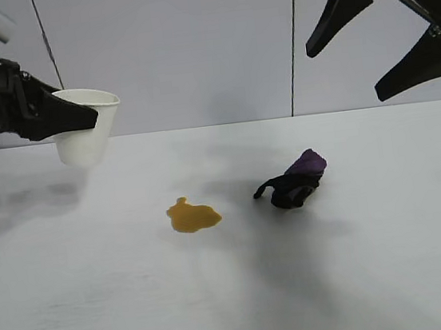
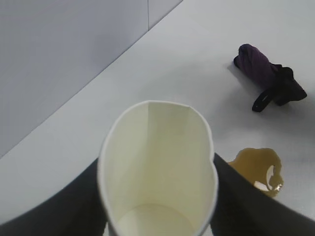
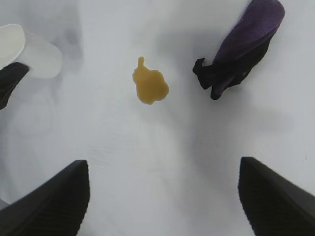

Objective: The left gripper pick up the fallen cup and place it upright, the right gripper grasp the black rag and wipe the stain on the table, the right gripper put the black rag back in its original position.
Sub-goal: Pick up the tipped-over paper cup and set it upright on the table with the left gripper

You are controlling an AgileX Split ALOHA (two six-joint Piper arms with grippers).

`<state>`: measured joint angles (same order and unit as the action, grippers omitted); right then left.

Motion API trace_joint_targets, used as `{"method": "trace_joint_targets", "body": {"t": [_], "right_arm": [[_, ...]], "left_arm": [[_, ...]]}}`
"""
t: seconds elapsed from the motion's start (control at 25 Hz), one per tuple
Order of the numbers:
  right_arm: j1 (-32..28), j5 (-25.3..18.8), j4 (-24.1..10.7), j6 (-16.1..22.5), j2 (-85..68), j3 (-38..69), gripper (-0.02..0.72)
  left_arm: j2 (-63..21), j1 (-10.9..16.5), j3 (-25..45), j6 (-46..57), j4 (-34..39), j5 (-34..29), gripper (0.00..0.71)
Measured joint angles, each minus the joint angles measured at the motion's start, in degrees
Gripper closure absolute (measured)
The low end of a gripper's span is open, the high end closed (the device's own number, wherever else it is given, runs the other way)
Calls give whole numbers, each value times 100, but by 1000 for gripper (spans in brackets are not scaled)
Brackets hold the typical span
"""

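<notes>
Next, my left gripper lets go of the white paper cup on bare table (image 1: 83, 228) next to the amber-brown stain, opposite the black rag.
My left gripper (image 1: 86, 117) is shut on the white paper cup (image 1: 85, 127) at the far left, its two black fingers (image 2: 246, 201) pressing the cup's sides so the rim bulges. The cup (image 2: 157, 167) is mouth-up, slightly tilted and empty; its base is well above the table (image 1: 101, 308). An amber-brown stain (image 1: 193, 215) lies mid-table. To its right rests the bunched black rag (image 1: 296, 180) with a purple patch. My right gripper (image 1: 346, 73) hangs open high at the upper right, well above the rag (image 3: 241, 46) and stain (image 3: 151, 87), holding nothing.
A pale grey panelled wall (image 1: 190, 48) runs along the table's far edge, just behind the cup. White tabletop stretches in front of the stain and rag to the near edge.
</notes>
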<state>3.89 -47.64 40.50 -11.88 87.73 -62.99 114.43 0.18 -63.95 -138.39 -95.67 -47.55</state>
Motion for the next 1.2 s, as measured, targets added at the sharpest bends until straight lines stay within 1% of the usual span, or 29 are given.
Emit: {"method": "trace_joint_targets", "body": {"t": [0.16, 0.32, 0.48, 0.68, 0.92, 1.0, 1.08, 1.2], "right_arm": [[0, 6, 0, 0, 0, 0, 135], [0, 11, 0, 0, 0, 0, 135], [0, 16, 0, 0, 0, 0, 135], [0, 27, 0, 0, 0, 0, 135], [0, 27, 0, 0, 0, 0, 135], [0, 27, 0, 0, 0, 0, 135], [0, 51, 0, 0, 0, 0, 135], [0, 64, 0, 0, 0, 0, 135]], "left_arm": [[0, 0, 346, -602, -100, 89, 322], [0, 0, 491, -797, -132, 250, 323], [143, 0, 510, -854, -161, 290, 323], [563, 5, 512, -868, -208, 208, 323], [613, 2, 512, -872, -222, 72, 323], [613, 2, 512, -872, -222, 68, 312], [614, 38, 512, -872, -222, 68, 284], [614, 167, 512, -879, -218, 68, 261]]}}
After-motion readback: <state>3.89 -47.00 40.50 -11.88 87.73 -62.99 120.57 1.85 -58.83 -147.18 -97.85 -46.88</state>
